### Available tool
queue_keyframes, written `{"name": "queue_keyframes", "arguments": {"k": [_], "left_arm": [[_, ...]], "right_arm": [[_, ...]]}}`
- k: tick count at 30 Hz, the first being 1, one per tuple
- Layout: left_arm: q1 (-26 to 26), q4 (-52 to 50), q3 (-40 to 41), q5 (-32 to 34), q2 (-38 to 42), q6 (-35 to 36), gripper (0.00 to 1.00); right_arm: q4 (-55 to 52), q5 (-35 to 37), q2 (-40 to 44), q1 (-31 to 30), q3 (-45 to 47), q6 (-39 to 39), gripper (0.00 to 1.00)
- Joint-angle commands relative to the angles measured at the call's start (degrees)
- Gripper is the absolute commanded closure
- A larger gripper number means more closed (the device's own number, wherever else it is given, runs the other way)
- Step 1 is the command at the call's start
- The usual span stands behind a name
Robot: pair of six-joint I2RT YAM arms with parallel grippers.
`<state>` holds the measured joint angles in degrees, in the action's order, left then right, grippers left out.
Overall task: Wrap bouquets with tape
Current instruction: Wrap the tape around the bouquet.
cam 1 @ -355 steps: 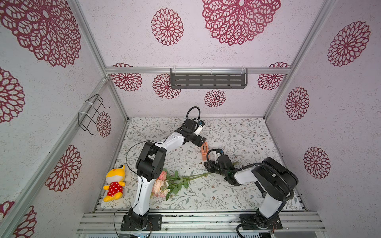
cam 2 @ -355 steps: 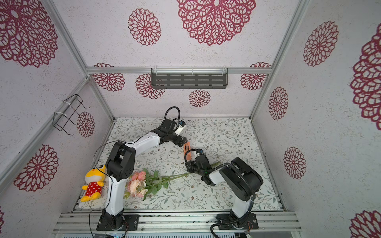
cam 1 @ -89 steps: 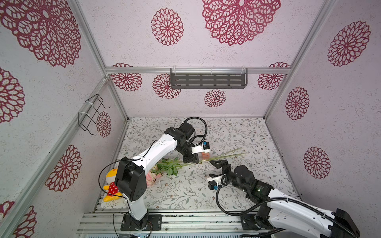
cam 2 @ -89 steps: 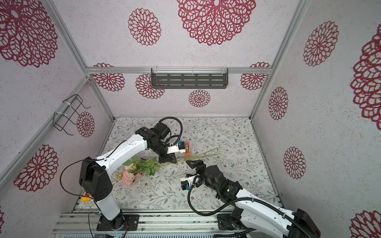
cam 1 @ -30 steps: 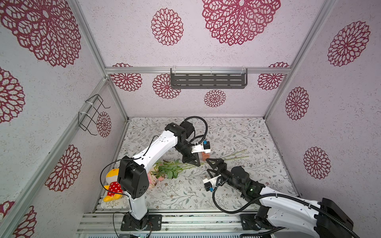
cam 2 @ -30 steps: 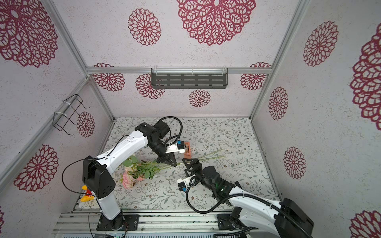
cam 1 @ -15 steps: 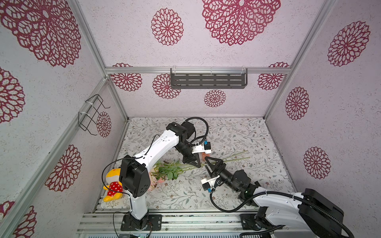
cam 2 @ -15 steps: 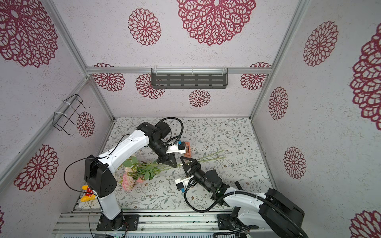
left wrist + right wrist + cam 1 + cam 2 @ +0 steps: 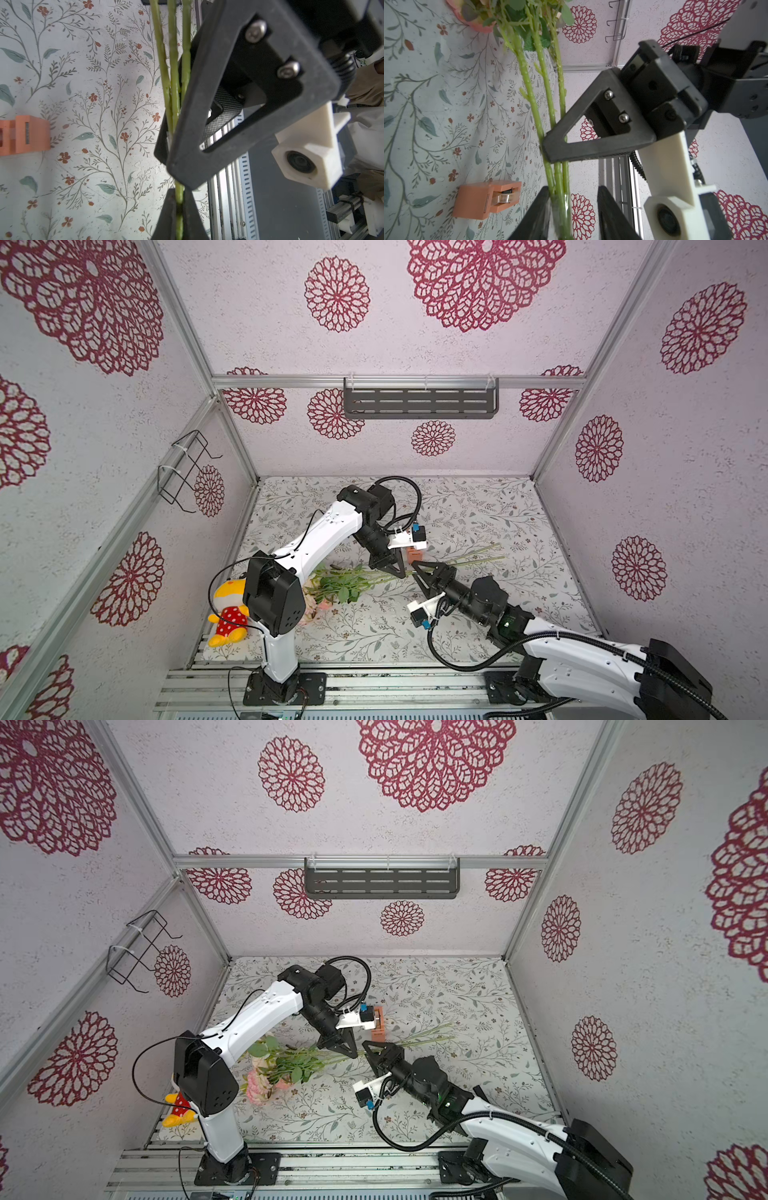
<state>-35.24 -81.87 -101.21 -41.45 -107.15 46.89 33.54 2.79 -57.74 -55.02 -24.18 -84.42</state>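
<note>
The stems rest against one finger of the robot's right gripper with a gap to the other, so it should back away, center itself again and pinch the taped stems (image 9: 563, 204).
The bouquet (image 9: 365, 580) (image 9: 291, 1065) is held just above the floral mat, pink blooms (image 9: 262, 1081) to the left, thin green stems running right. My left gripper (image 9: 398, 571) (image 9: 352, 1051) (image 9: 179, 199) is shut on the stems (image 9: 173, 62). My right gripper (image 9: 417, 569) (image 9: 368, 1047) (image 9: 573, 199) meets the same stems (image 9: 537, 99) just right of the left one. Its jaws straddle them: the stems lie against one finger, with a gap to the other. The orange tape dispenser (image 9: 413, 554) (image 9: 379, 1026) (image 9: 25, 135) (image 9: 485, 202) stands on the mat just behind both grippers.
A yellow plush toy (image 9: 226, 610) (image 9: 178, 1110) lies at the mat's front left, by the left arm's base. A grey slotted shelf (image 9: 419, 402) hangs on the back wall and a wire rack (image 9: 183, 472) on the left wall. Metal rails (image 9: 374, 680) run along the front edge.
My right gripper has pushed forward to the stems beside the left gripper, and its jaws have narrowed around them. The left arm has stayed at the stems and held the bouquet.
</note>
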Motion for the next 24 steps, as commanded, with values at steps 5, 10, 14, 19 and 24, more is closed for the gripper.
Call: {"name": "queue_keyframes", "arguments": {"k": [5, 10, 14, 19, 24], "left_arm": [[-0.28, -0.60, -1.05, -0.22, -1.15, 0.19, 1.00], [-0.26, -0.54, -0.86, -0.31, -0.95, 0.52, 1.00], [-0.19, -0.26, -0.48, -0.30, -0.96, 0.48, 1.00], [0.00, 0.04, -0.02, -0.47, -1.01, 0.52, 1.00], [0.08, 0.00, 0.00, 0.15, -1.32, 0.26, 1.00]], "right_arm": [[-14.77, -1.46, -1.67, -0.25, -11.36, 12.21, 0.82], [-29.67, -2.75, -3.74, 0.88, -19.73, 20.85, 1.00], [-38.81, -5.57, -5.99, 2.88, -24.54, 26.70, 1.00], [-39.51, -7.52, -5.47, 5.20, -24.16, 30.68, 0.89], [-38.45, -13.23, -0.72, 8.79, -22.96, 33.67, 0.54]]}}
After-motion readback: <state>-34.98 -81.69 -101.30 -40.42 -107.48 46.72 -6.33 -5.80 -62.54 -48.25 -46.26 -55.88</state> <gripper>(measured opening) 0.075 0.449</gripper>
